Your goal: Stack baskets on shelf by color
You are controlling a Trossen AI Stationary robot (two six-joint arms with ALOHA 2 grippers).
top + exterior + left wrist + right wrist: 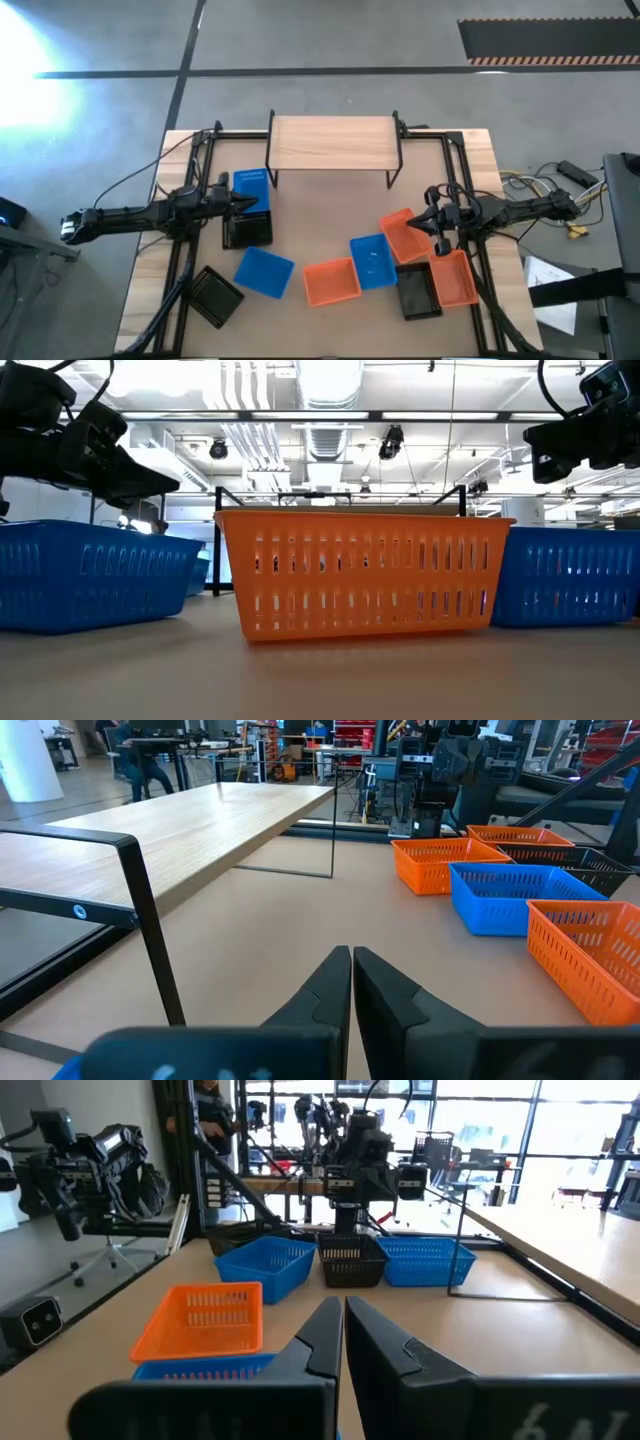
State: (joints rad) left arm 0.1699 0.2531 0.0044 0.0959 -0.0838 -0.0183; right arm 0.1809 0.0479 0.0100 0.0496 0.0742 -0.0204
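The near short rim [381, 286] of the blue basket, which sits between the orange baskets and beside the black basket, is the part my right gripper should close on.
The shelf [330, 145] stands at the table's far middle, its wooden top bare; it also shows in the left wrist view [180, 830]. Nine baskets rest on the table. On the left are a blue basket [250, 185], a black basket [247, 230], a blue basket [265, 270] and a black basket [215, 295]. On the right are an orange basket [331, 282], a blue basket [373, 260], an orange basket [405, 235], a black basket [417, 290] and an orange basket [455, 278]. My left gripper [262, 203] is shut and empty, above the far-left blue and black baskets. My right gripper [415, 225] is shut and empty, above the far orange basket.
Black frame rails [190, 240] run along the table's left and right sides and behind the shelf. Cables [540, 185] lie off the table's right edge. Bare tabletop shows between the shelf and the baskets [330, 215]. A person stands in the room beyond the table [210, 1110].
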